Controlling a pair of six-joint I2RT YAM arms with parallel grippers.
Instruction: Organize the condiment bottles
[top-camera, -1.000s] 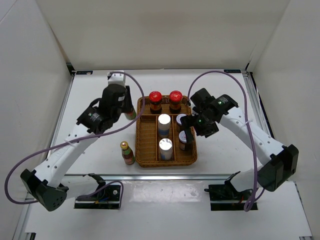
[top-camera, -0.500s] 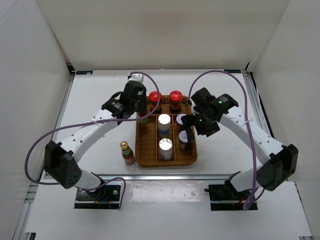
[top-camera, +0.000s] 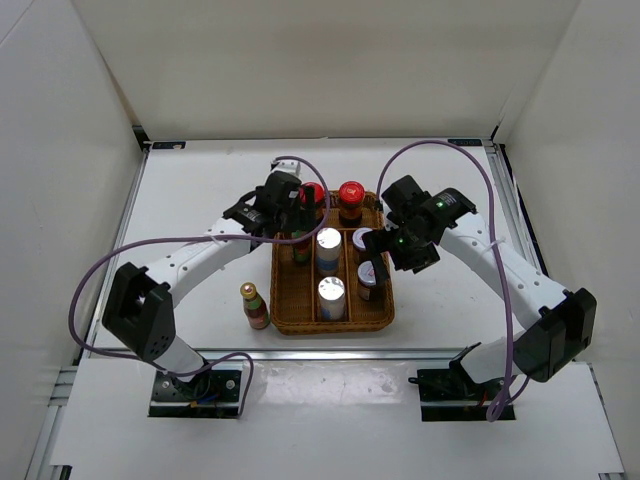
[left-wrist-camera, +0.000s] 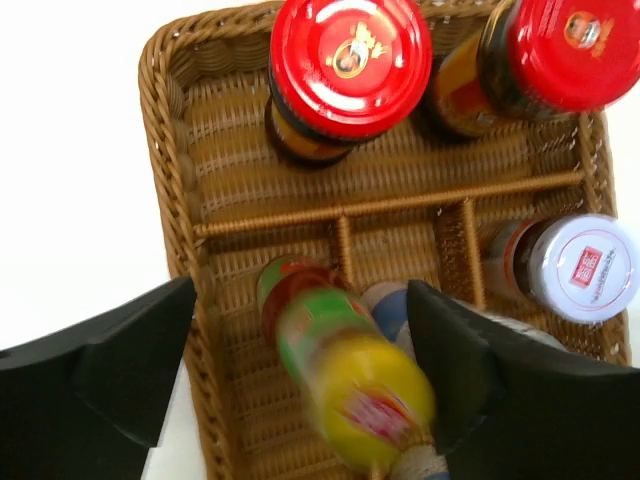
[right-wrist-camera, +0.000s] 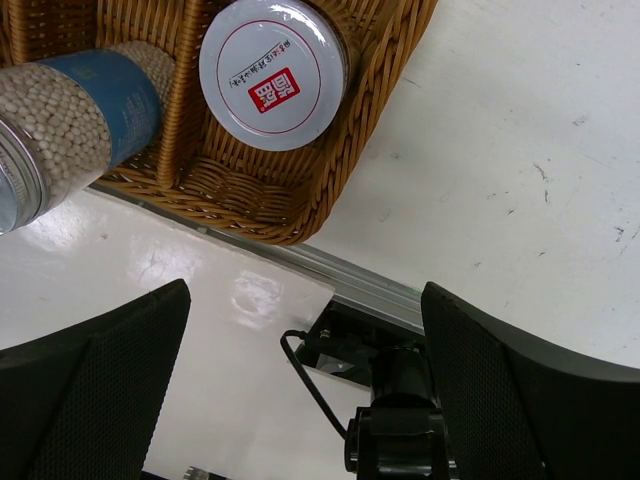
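Observation:
My left gripper should go next to the neck of the slim bottle (top-camera: 251, 299) on the table beside the near corner of the tray, and I should close it there.
My left gripper (top-camera: 300, 226) hovers over the left compartment of the brown wicker tray (top-camera: 335, 327). Its jaws are open, with a gap on each side of a slim yellow-capped bottle (left-wrist-camera: 350, 385), which is blurred and stands in that compartment (top-camera: 302, 246). Two red-capped bottles (top-camera: 351, 194) (left-wrist-camera: 350, 65) fill the tray's back row. Two silver-capped bottles (top-camera: 328, 240) (top-camera: 331, 290) stand in the middle compartment. Two grey-capped bottles with a red mark (top-camera: 362, 240) (right-wrist-camera: 272, 72) are in the right one. My right gripper (top-camera: 375, 256) is open and holds nothing beside the tray's right side.
Another slim bottle (top-camera: 256, 306) stands upright on the table just left of the tray's near corner. White walls enclose the table on three sides. A metal rail runs along the near edge (right-wrist-camera: 380, 290).
My left arm swung right from the table to over the tray's left compartment with the slim bottle, and its jaws have opened off it. My right arm has not moved.

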